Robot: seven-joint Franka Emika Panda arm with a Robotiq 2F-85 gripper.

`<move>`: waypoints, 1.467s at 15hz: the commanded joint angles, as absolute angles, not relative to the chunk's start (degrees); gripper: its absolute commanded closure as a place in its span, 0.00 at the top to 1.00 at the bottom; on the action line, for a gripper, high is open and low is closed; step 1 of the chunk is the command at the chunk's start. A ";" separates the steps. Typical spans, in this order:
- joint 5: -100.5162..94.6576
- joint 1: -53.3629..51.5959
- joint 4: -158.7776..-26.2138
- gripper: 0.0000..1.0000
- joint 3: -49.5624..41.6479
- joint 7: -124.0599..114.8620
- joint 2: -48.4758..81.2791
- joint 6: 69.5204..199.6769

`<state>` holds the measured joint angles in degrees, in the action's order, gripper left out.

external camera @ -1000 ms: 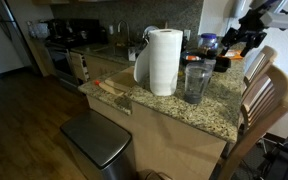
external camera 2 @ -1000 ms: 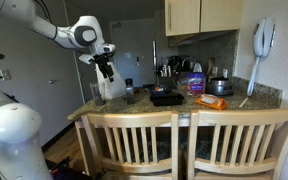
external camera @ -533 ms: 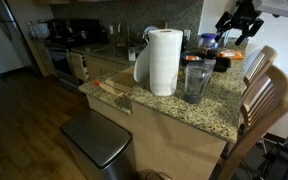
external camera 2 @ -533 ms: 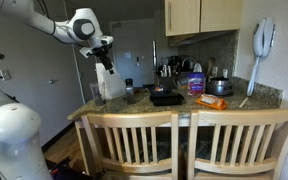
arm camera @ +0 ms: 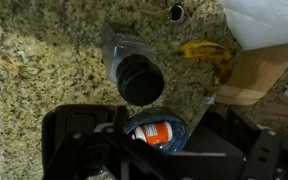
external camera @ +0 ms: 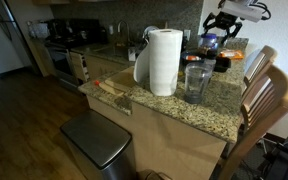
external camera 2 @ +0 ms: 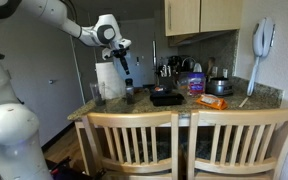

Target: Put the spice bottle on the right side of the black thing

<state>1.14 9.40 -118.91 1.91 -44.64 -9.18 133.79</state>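
My gripper needs to close on the black cap (external camera: 210, 54) (arm camera: 140, 79) of the spice bottle that stands upright in front of the blue bowl.
In the wrist view the spice bottle (arm camera: 152, 131), orange with a white label, lies on its side in a blue bowl (arm camera: 180, 124). The tall clear bottle with a round black lid sits on the granite counter just beside the bowl. The clear tumbler (arm camera: 118, 45) stands in front of it in an exterior view. My gripper (arm camera: 164, 148) hangs open and empty above the bowl, with one finger on each side of it. In an exterior view the gripper (external camera: 222, 25) is high above the blue bowl (external camera: 209, 42). The black-lidded bottle (external camera: 221, 64) and the tumbler (external camera: 195, 82) are in front of the bowl. The gripper also shows in an exterior view (external camera 2: 124, 62).
A paper towel roll (external camera: 164, 60) stands beside the tumbler and also shows in an exterior view (external camera 2: 109, 78). A banana peel (arm camera: 206, 50) and a brown cutting board (arm camera: 254, 78) lie near it. Wooden chairs (external camera: 264, 95) line the counter edge. A flat dark object (external camera 2: 166, 98) lies mid-counter.
My arm has moved a little sideways and slightly up over the counter. The gripper has stayed empty. Nothing on the counter has moved.
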 commanded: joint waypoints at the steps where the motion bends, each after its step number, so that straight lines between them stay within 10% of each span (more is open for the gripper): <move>1: 1.02 7.83 -117.81 1.00 0.59 -43.53 -8.12 131.66; 22: -2.53 6.49 -113.56 1.00 -1.15 -58.11 -0.69 125.45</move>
<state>-1.85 7.39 -116.46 0.32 -58.38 -2.40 132.02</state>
